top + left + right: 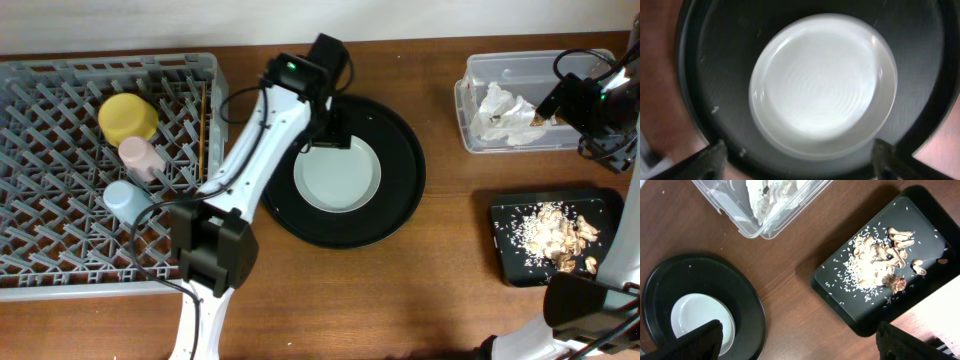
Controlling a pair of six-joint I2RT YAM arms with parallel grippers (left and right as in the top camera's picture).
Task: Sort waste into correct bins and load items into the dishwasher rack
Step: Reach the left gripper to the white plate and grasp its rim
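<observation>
The robot's left gripper needs to next grab the pale grey-blue plate by the plate's rim [379, 185] [894, 97] on the side that faces the black container.
A pale grey-blue plate [337, 176] [822, 82] lies in a round black tray [400, 190]. My left gripper [326, 136] [800, 161] hovers over the plate's far edge, open, its fingers [715, 156] wide apart well above the plate. The grey dishwasher rack [60, 260] holds a yellow bowl [128, 117], a pink cup [141, 156], a light-blue cup [126, 200] and chopsticks [203, 125]. The clear tub [480, 75] [747, 227] holds the crumpled napkin [506, 112]. Food bits [556, 233] [880, 260] lie in the black container [505, 255] [840, 300]. My right gripper [556, 100] [800, 345] is open, high above the table.
The round black tray [747, 300] sits mid-table between the rack and the two bins. Brown tabletop [440, 300] shows along the front. The left arm reaches from the front edge past the rack's right side.
</observation>
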